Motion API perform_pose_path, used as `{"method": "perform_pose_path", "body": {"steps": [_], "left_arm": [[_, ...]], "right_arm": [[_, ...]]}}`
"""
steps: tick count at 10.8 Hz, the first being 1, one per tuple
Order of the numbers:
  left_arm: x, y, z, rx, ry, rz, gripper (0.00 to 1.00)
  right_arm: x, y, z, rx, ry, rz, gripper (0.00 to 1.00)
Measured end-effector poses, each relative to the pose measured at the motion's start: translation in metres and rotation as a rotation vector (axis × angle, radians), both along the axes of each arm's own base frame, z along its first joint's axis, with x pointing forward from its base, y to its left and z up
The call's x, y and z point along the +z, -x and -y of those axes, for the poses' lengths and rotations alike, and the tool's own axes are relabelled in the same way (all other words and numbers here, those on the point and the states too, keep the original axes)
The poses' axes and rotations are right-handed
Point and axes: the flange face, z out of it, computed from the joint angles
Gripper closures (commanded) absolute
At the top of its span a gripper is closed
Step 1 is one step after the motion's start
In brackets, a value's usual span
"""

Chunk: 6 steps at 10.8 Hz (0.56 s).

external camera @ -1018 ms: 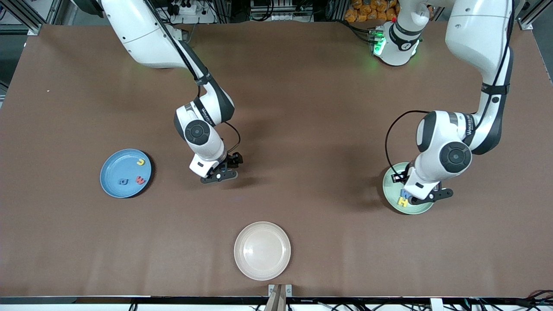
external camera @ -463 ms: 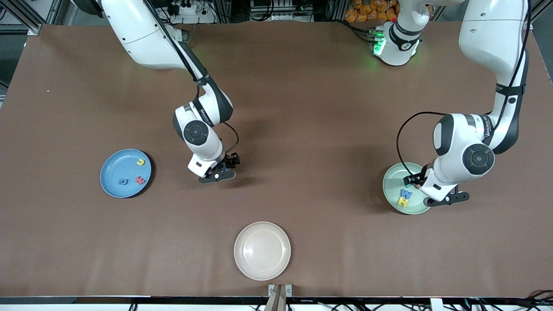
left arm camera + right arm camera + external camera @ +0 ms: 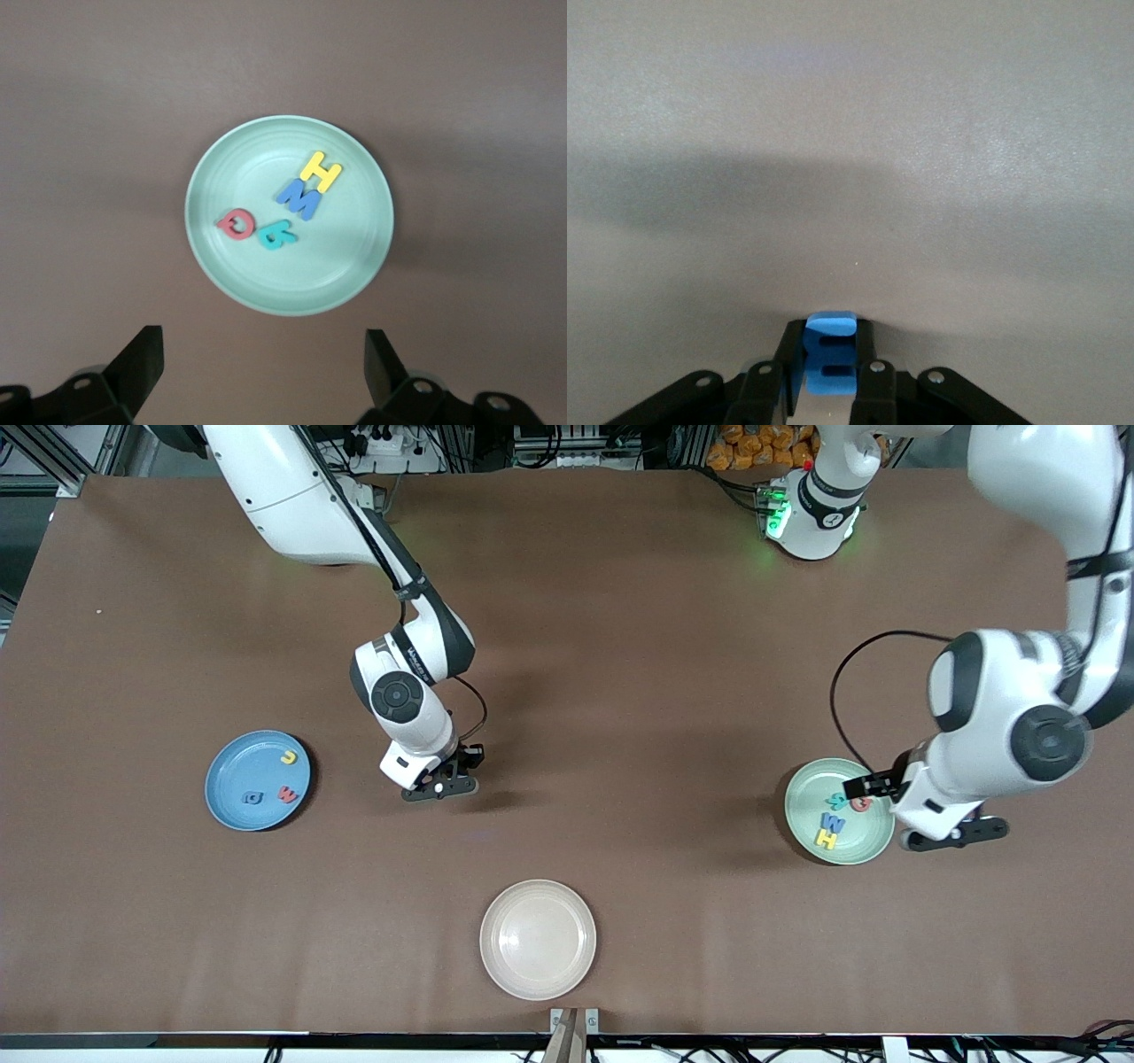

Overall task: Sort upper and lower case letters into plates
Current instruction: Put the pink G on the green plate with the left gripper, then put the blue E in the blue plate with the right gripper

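Note:
My right gripper is going to release the blue foam letter E, now low over the bare table, on the sky blue plate [image 3: 250, 783], close beside the plate's blue letter.
My right gripper [image 3: 440, 788] is low over the bare table, between the sky blue plate [image 3: 241, 766] and the table's middle. In the right wrist view this gripper [image 3: 830, 332] is shut on a blue foam letter E [image 3: 831, 363]. The blue plate holds a yellow [image 3: 288, 757], a blue [image 3: 254, 798] and a red letter [image 3: 288, 794]. My left gripper [image 3: 952, 834] hangs open and empty just off the mint green plate [image 3: 808, 808], toward the left arm's end of the table. That plate [image 3: 354, 243] holds a yellow H [image 3: 320, 172], a blue M [image 3: 299, 198], a red letter [image 3: 235, 223] and a teal letter [image 3: 276, 235].
A cream-white plate [image 3: 538, 939] with nothing in it lies near the table's front edge, at the middle. The rest of the brown tabletop [image 3: 638, 691] is bare.
The left gripper opened and drew away from the mint plate toward its end of the table, uncovering the red and teal letters. The right gripper shut on the blue letter E.

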Motion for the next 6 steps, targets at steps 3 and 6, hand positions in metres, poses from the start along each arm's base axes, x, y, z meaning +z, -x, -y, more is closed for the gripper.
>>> {"method": "perform_pose_path", "body": {"steps": [3,6], "left_arm": [[0.064,0.002,0.004,-0.004,0.008,0.047,0.00],[0.124,0.017,0.000,-0.002,0.022,0.121,0.00]], "right_arm": [[0.032,-0.023,0.047,-0.047,0.034,-0.031,1.00],[0.082,-0.048,0.127,0.060,0.061,-0.046,1.00]]}}
